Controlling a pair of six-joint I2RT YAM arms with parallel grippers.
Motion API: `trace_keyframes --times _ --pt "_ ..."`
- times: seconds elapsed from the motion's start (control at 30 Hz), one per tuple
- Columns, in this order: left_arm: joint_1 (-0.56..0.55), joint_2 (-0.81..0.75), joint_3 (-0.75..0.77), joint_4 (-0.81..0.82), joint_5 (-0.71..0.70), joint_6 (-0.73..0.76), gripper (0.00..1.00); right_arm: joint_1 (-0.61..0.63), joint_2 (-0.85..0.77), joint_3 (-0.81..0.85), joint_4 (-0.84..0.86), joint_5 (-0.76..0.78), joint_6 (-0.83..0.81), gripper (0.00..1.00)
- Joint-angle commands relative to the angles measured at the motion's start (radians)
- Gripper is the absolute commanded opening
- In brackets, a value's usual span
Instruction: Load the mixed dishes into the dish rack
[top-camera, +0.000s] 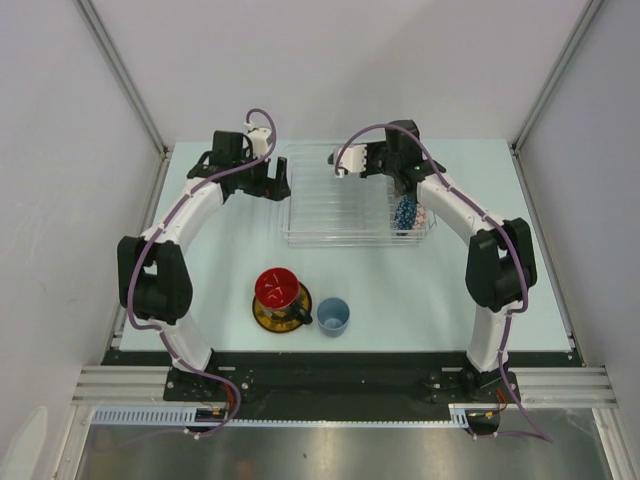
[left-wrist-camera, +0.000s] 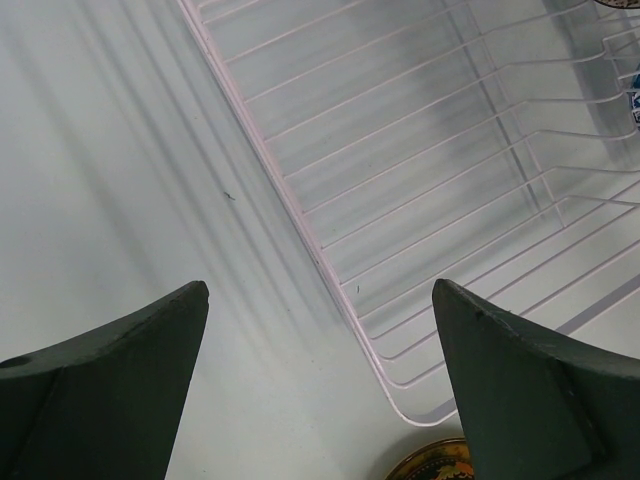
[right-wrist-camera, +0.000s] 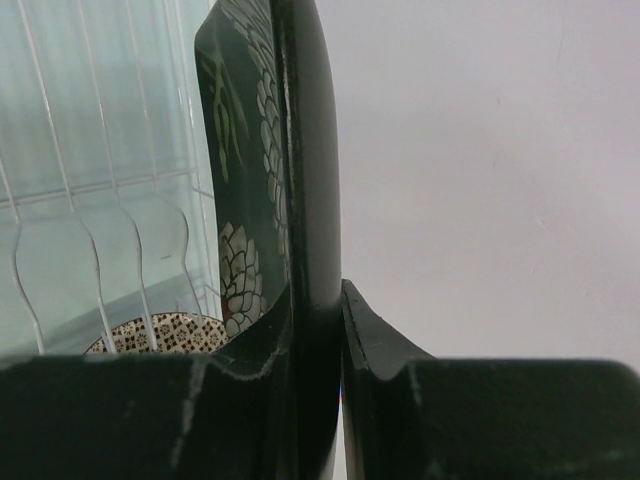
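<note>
Next, my right gripper leaves the black floral square plate in the dish rack (top-camera: 406, 163) behind the blue patterned bowl. The plate is now held upright over the rack.
The white wire dish rack (top-camera: 340, 200) lies at the back middle of the table. A blue patterned bowl (top-camera: 404, 213) and a small red-white patterned bowl (top-camera: 423, 215) stand at its right end. My right gripper (right-wrist-camera: 315, 295) is shut on the edge of the black floral square plate (right-wrist-camera: 300, 150), which it holds upright over the rack's right end, next to the red-white bowl (right-wrist-camera: 160, 335). My left gripper (left-wrist-camera: 320, 290) hangs open and holds nothing by the rack's left rim (left-wrist-camera: 290, 200). The dark red-lined mug (top-camera: 278, 290) sits on the yellow-brown saucer (top-camera: 266, 317), with the light blue cup (top-camera: 333, 316) beside it.
White walls and metal frame posts enclose the table on three sides. The arm bases stand on a black rail (top-camera: 330, 375) at the near edge. The saucer's rim (left-wrist-camera: 430, 462) shows just below the rack's near corner in the left wrist view.
</note>
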Motion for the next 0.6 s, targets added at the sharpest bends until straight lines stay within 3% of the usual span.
trace_keyframes --times 0.0,0.57 --pt "0.003 -0.016 -0.007 0.035 0.010 -0.014 1.00 -0.030 -0.028 0.082 0.270 0.008 -0.020 0.00" --pt "0.005 -0.010 -0.021 0.046 0.017 -0.017 1.00 -0.042 -0.046 0.110 0.264 -0.006 -0.023 0.00"
